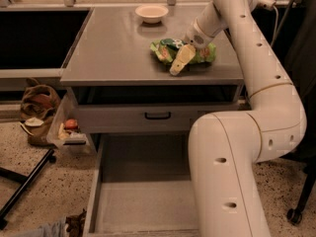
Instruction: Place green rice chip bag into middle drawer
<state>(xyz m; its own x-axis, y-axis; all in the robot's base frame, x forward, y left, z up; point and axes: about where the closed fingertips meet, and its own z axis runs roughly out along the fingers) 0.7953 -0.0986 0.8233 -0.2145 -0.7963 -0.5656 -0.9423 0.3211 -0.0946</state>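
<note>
Next, my gripper closes on the crumpled middle (186,54) of the green rice chip bag, because its fingers already reach down around the bag there.
The green rice chip bag (164,51) lies crumpled on the grey cabinet top (111,48), near its right front edge. My gripper (180,62) reaches down from the right and rests on the bag's front part, covering its middle. The middle drawer (140,206) is pulled out below, low in the view, and its flat grey floor is bare. My arm's lower link (227,181) hides the drawer's right side.
A pale bowl (151,13) stands at the back of the cabinet top. The grey drawer front with a black handle (158,115) sits above the open drawer. A clear bin (66,131), a brown bag (37,101) and a black stand leg (24,186) are on the floor at left.
</note>
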